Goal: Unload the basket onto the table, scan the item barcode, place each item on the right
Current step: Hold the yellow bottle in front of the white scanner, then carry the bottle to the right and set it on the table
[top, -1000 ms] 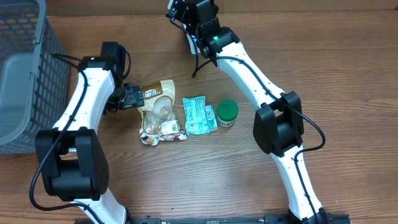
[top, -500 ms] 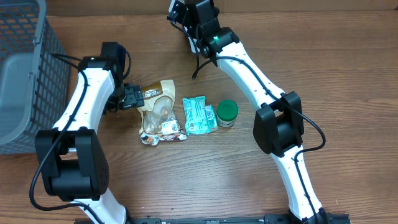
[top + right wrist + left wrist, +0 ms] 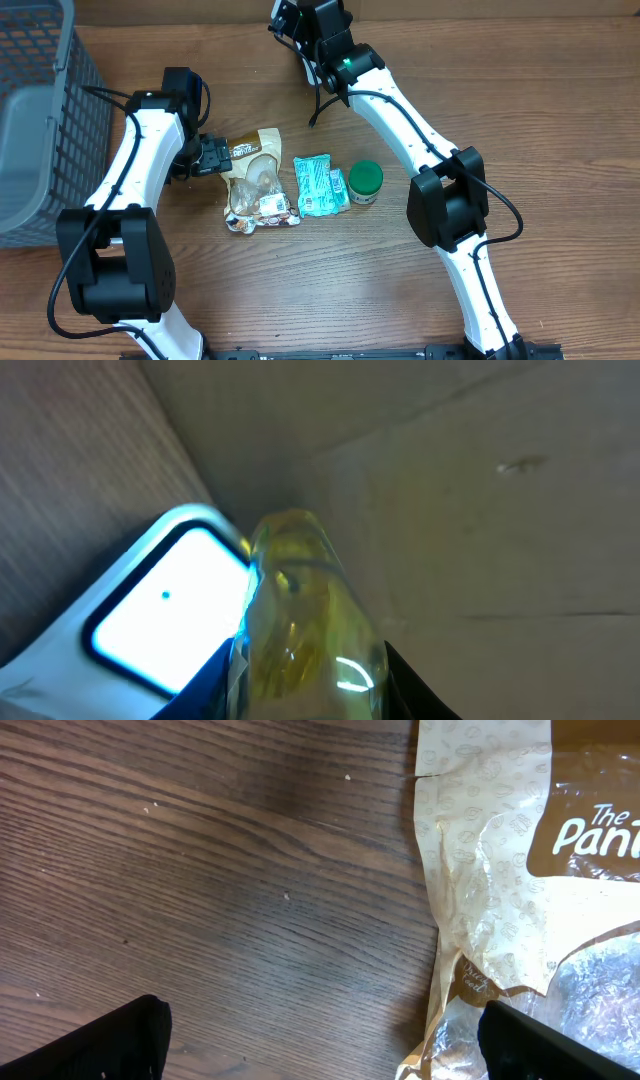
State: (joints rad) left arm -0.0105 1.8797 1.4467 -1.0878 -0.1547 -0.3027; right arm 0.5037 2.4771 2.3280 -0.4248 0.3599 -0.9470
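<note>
Next, I set the yellowish bottle with my right gripper on the bare wood (image 3: 530, 166), well past the green-lidded jar from the basket.
A brown and cream snack bag (image 3: 258, 180) lies flat on the wooden table, with a teal packet (image 3: 318, 185) and a green-lidded jar (image 3: 365, 182) to its right. My left gripper (image 3: 226, 157) hovers open at the bag's left edge. In the left wrist view the bag (image 3: 500, 870) fills the right side, and the left gripper (image 3: 340, 1050) straddles its edge and bare wood. My right gripper (image 3: 292, 20) is at the table's far edge. In the right wrist view the right gripper (image 3: 310, 680) is shut on a yellowish translucent bottle, held in front (image 3: 300, 610) of a white scanner with a glowing white window (image 3: 165, 610). No barcode shows.
A grey mesh basket (image 3: 40, 130) stands at the far left. A black cable (image 3: 320, 100) hangs down from the right gripper toward the table. Bare wood lies in front of the three items and to the right.
</note>
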